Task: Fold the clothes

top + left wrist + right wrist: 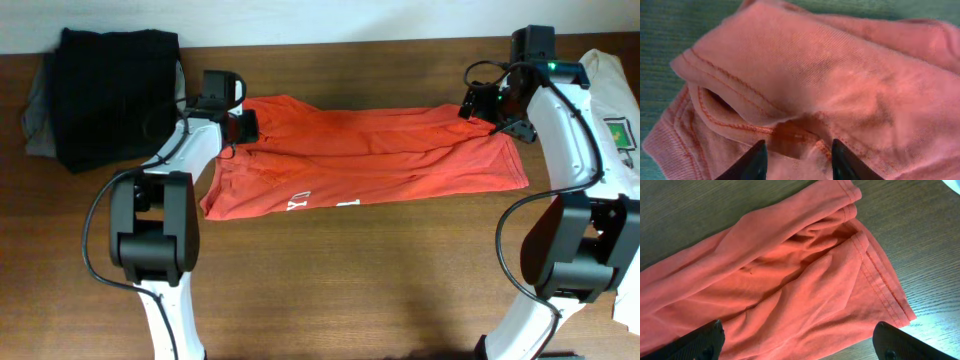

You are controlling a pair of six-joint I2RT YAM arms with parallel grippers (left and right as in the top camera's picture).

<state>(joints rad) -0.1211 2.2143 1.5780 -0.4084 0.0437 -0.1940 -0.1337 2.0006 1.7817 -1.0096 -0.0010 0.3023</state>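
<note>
Next, my left gripper closes and takes hold of the stitched inner fold [726, 121], because its fingers already straddle that fold.
A red-orange T-shirt [380, 155] lies folded in a long band across the table, with white lettering showing at its front edge. My left gripper [240, 126] is low over the shirt's left end, by the sleeve and collar. In the left wrist view its fingers [799, 160] are open, with a hemmed fold of the shirt [840, 75] lying between the tips. My right gripper [497, 118] hovers over the shirt's right end. In the right wrist view its fingers [800, 345] are wide open above the shirt's bottom hem [790, 280]. A white T-shirt [608, 85] with a small green emblem lies at the far right.
A black garment [115, 90] lies on a grey one [35, 115] at the back left corner. Bare wooden table [350, 280] stretches in front of the red-orange shirt. A white wall runs along the table's far edge.
</note>
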